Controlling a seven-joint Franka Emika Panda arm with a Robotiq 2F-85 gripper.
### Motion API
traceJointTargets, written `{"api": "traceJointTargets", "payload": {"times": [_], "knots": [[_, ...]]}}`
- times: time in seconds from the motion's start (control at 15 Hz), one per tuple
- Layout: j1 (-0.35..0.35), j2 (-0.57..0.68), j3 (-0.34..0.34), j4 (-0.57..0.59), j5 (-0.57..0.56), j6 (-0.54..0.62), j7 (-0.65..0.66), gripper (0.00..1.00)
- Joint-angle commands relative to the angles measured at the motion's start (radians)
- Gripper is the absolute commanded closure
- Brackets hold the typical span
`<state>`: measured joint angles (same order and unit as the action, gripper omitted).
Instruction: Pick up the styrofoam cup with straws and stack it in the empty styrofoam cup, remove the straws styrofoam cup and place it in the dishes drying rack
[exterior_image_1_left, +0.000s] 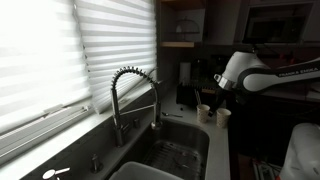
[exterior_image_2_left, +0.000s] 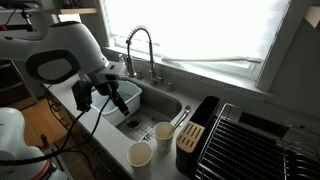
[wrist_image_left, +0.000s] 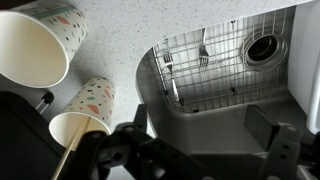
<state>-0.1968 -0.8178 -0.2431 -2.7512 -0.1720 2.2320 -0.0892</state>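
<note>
My gripper goes to the straw-filled cup next and closes on the cup's rim (exterior_image_1_left: 203, 107) (wrist_image_left: 106, 128) on the side nearest the sink.
Two white cups with a coloured pattern stand side by side on the counter next to the sink; they show in both exterior views (exterior_image_1_left: 204, 112) (exterior_image_1_left: 224, 116) (exterior_image_2_left: 141, 155) (exterior_image_2_left: 163, 132). In the wrist view one cup (wrist_image_left: 35, 45) is at top left and the other (wrist_image_left: 85, 112) is below it. Two thin tan sticks, perhaps chopsticks, stand in the lower cup. My gripper (wrist_image_left: 198, 120) is open and empty, hovering over the sink edge beside the cups (exterior_image_1_left: 221, 87) (exterior_image_2_left: 120, 97).
The steel sink (wrist_image_left: 150, 75) holds a wire grid (wrist_image_left: 225, 50) with forks. A spring faucet (exterior_image_1_left: 130, 85) (exterior_image_2_left: 140, 45) stands behind it. A black drying rack (exterior_image_2_left: 245, 140) and a utensil holder (exterior_image_2_left: 190, 138) sit past the cups.
</note>
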Motion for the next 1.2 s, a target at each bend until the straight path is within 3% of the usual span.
{"api": "traceJointTargets", "payload": {"times": [0.0, 0.67, 1.13], "knots": [[-0.002, 0.017, -0.020, 0.003, 0.015, -0.001, -0.065, 0.00], [-0.055, 0.120, -0.076, 0.023, -0.017, 0.027, -0.181, 0.00], [-0.119, 0.154, -0.084, 0.034, -0.037, 0.142, -0.171, 0.00]]}}
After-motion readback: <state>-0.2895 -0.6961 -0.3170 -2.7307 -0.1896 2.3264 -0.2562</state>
